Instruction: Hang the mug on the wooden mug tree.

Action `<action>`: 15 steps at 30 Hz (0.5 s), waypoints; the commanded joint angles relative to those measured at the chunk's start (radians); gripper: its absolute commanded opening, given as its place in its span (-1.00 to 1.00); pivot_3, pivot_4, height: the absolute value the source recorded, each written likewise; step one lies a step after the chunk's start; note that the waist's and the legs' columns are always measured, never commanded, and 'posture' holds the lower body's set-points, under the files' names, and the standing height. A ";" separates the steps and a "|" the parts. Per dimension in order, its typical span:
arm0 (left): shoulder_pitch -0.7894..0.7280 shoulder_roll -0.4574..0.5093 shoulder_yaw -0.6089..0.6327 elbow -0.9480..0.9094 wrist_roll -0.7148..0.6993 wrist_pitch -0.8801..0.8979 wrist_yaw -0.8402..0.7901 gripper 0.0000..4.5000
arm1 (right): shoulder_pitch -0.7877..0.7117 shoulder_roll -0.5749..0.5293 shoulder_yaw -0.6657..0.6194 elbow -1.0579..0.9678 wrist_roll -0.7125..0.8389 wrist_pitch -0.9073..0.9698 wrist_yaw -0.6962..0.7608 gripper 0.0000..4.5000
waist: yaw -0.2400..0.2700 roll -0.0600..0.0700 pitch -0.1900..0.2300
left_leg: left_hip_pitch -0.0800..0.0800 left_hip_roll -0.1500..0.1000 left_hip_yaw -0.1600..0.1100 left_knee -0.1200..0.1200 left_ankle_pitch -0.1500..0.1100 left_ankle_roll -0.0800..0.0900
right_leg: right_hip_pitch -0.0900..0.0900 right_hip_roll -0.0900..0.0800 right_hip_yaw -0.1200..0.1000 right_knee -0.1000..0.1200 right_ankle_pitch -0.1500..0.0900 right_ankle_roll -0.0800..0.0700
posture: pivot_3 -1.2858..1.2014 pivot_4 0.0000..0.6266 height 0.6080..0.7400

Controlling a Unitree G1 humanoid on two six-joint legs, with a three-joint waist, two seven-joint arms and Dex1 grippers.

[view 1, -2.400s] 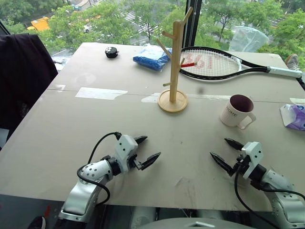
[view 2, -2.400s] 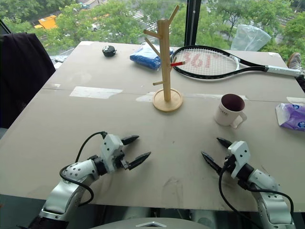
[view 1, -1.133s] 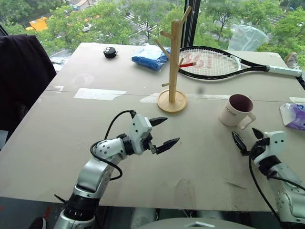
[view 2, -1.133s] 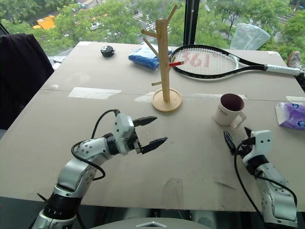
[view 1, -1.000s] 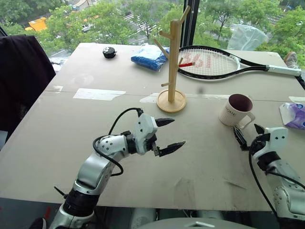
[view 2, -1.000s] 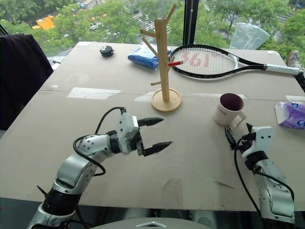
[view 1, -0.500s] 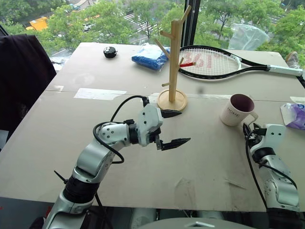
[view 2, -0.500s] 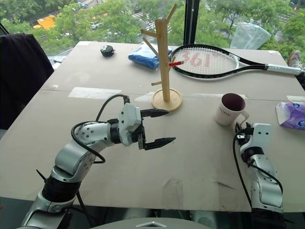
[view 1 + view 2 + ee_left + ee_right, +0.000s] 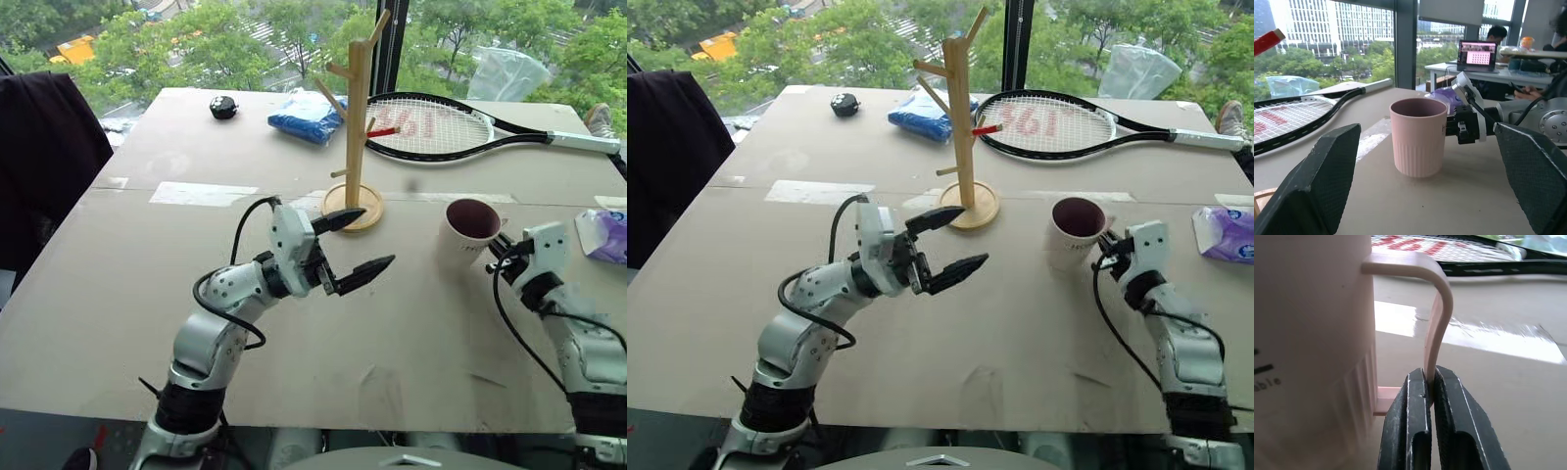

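Next, my right gripper needs to carry the pink mug to the red-tipped peg of the wooden mug tree (image 9: 380,172); it's too early to release it.
The pink mug (image 9: 463,231) with a maroon inside is on the right half of the table, upright, its base at or just above the surface. My right gripper (image 9: 1429,383) is shut on the lower part of the mug's loop handle (image 9: 1438,323); from the head it shows as the right gripper (image 9: 499,251) just right of the mug. The wooden mug tree (image 9: 359,117) stands on its round base (image 9: 351,209) at the table's middle, left of and beyond the mug. My left gripper (image 9: 378,236) hangs open in front of the tree's base, empty, pointing towards the mug (image 9: 1418,137).
A tennis racket (image 9: 433,127) lies behind the tree on the right. A blue cloth (image 9: 308,116) and a small black object (image 9: 223,108) lie at the back. A purple packet (image 9: 607,236) sits at the right edge. A dark chair back (image 9: 44,166) stands to the left.
My right gripper has closed on the mug's handle and carried the mug a little left, towards the tree. My left gripper has risen and tipped upward, still open.
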 commanded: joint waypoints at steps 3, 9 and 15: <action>0.075 -0.087 -0.001 0.031 0.093 -0.212 0.077 1.00 | -0.307 -0.161 0.094 0.136 -0.023 -0.079 0.308 -0.97 | -0.007 -0.002 0.000 | 0.001 0.000 -0.002 -0.001 0.000 0.000 | 0.001 0.001 -0.002 0.000 0.000 0.000 | 0.03 -0.52 -0.30; 0.144 -0.140 0.013 -0.012 0.181 -0.300 0.209 1.00 | -0.678 -0.174 0.223 0.508 -0.116 -0.247 0.561 -0.97 | -0.010 -0.003 0.001 | -0.001 -0.001 -0.003 -0.003 0.000 0.000 | 0.000 -0.001 -0.004 -0.002 0.001 0.000 | 0.03 -0.52 -0.30; 0.204 -0.138 -0.008 -0.074 0.225 -0.325 0.270 1.00 | -0.970 -0.117 0.291 0.922 -0.214 -0.428 0.695 -0.97 | -0.015 -0.003 0.002 | -0.002 -0.001 -0.001 -0.003 0.000 0.000 | -0.001 -0.004 -0.006 -0.002 0.001 0.000 | 0.03 -0.52 -0.30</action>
